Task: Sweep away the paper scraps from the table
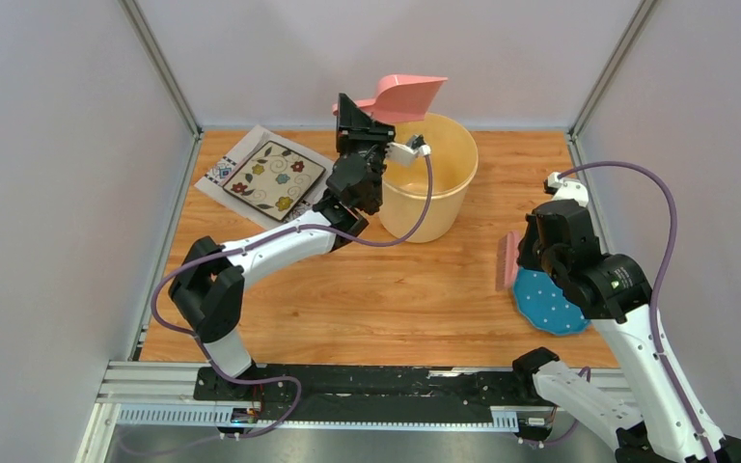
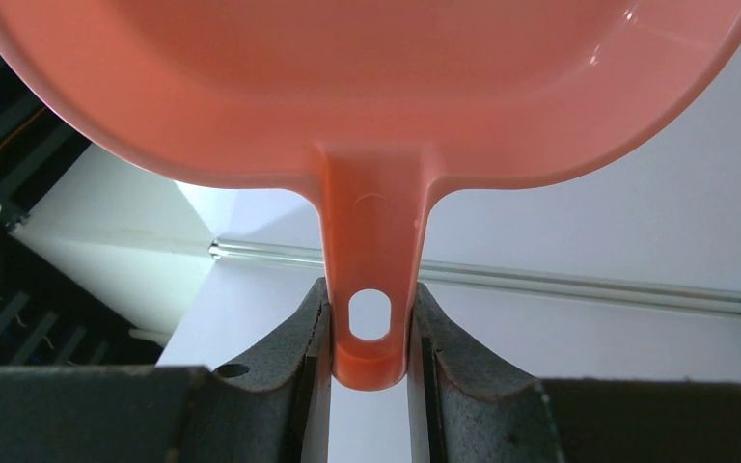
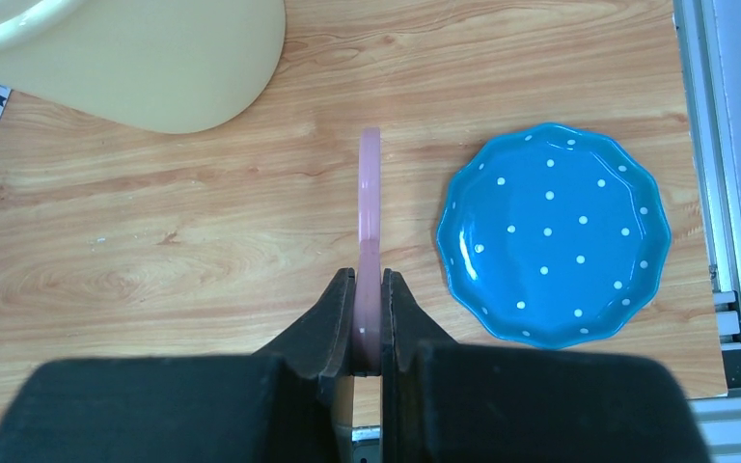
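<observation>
My right gripper is going to release the pink brush on the table (image 1: pixel 336 273) in front of the flowered placemat and the yellow bucket.
No paper scraps show on the table (image 1: pixel 396 289) in any view. My left gripper (image 1: pixel 376 116) is raised over the yellow bucket (image 1: pixel 434 178) and is shut on the handle of a pink dustpan (image 1: pixel 407 95). In the left wrist view the dustpan (image 2: pixel 367 87) fills the top, its handle clamped between the jaws of the left gripper (image 2: pixel 370 328). My right gripper (image 1: pixel 523 258) hovers at the table's right side, shut on a pink brush (image 1: pixel 507 262). In the right wrist view the brush (image 3: pixel 370 193) is seen edge-on in the right gripper (image 3: pixel 369 294).
A blue dotted plate (image 3: pixel 552 231) (image 1: pixel 550 307) lies on the table just right of the brush, partly under the right arm. A flowered placemat (image 1: pixel 270 176) lies at the back left. Metal rails and white walls bound the table.
</observation>
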